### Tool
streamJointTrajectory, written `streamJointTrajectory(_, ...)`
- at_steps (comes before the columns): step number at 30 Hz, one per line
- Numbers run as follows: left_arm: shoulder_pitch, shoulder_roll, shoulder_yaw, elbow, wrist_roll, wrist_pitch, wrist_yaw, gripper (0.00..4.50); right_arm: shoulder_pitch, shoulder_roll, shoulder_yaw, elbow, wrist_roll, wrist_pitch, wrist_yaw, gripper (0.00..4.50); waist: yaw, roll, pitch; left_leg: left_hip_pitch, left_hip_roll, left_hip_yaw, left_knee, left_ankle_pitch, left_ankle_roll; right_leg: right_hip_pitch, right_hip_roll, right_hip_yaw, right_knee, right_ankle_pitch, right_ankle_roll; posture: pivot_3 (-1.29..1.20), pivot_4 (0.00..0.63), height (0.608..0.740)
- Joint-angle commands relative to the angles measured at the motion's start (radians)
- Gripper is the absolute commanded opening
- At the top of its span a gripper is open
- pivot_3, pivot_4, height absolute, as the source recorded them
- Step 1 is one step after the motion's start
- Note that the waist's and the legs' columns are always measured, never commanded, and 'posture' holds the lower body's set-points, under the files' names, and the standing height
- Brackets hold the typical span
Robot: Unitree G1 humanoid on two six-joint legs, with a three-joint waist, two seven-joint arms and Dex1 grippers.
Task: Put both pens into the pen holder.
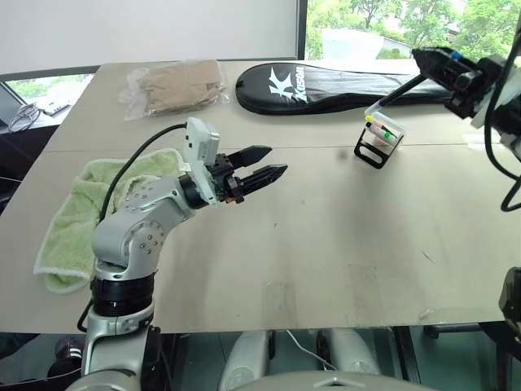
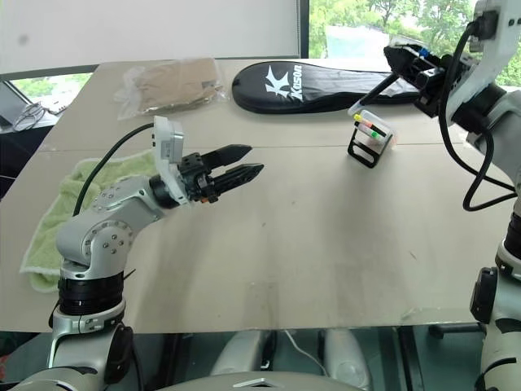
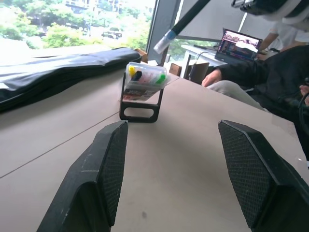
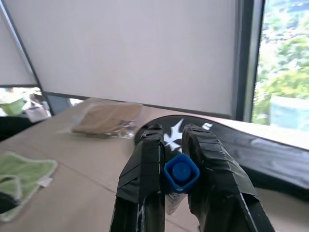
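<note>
The robot's right gripper should release the black pen with the blue cap, now hanging just above the holder, inside the pen holder (image 1: pixel 382 132), next to the green top.
My right gripper (image 1: pixel 429 60) is raised at the far right of the table and shut on a black pen (image 1: pixel 399 90) with a blue cap (image 4: pixel 181 172). The pen slants down from it, and its pale tip (image 3: pixel 162 42) hangs just above the pen holder (image 1: pixel 378 137). The holder is a small black-framed box with pale walls, showing yellow, green and dark tops. I cannot tell whether the other pen stands among them. My left gripper (image 1: pixel 262 166) hovers over the table's middle, pointing toward the holder. Its fingers (image 3: pixel 108 169) are open and hold nothing.
A long black racket case (image 1: pixel 342 85) lies behind the holder. A plastic bag of brown material (image 1: pixel 175 85) sits at the back left, and a green towel (image 1: pixel 89 212) lies at the left edge. Beyond the table a person (image 3: pixel 251 72) sits by a laptop (image 3: pixel 239 43).
</note>
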State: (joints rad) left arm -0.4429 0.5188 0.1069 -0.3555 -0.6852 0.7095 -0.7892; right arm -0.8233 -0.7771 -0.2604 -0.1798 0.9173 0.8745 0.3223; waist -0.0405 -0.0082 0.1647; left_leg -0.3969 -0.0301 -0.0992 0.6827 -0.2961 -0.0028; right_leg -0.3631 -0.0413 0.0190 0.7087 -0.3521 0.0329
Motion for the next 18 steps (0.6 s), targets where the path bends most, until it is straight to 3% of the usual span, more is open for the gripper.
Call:
streamJointTrajectory(1,0.015,0.011,-0.041,-0.070,0.048,-0.056,0.009,3.10,0.003,-0.024,0.076,0.023,-0.142,-0.087,0.077,0.13,0.000,0.000,0.000,0.000,0.000,0.000,0.000,0.000,0.000,0.000,0.000,0.000,0.000,0.000,0.000,0.00,0.150,0.740)
streamJointTrajectory(12,0.038,0.034,-0.037,-0.141,0.050,-0.081,0.030,3.10,0.030,-0.019,0.186,0.082,-0.412,-0.247,0.170,0.13,0.001,0.000,0.000,0.000,0.000,0.000,0.000,0.000,0.000,0.000,0.000,0.000,0.000,0.000,0.000,0.00,0.150,0.740)
streamJointTrajectory(18,0.050,0.035,-0.034,-0.148,0.045,-0.086,0.040,3.10,0.001,0.032,0.112,0.060,-0.342,-0.167,0.188,0.13,0.001,0.000,0.000,0.000,0.000,0.000,0.000,0.000,0.000,0.000,0.000,0.000,0.000,0.000,0.000,0.00,0.150,0.740)
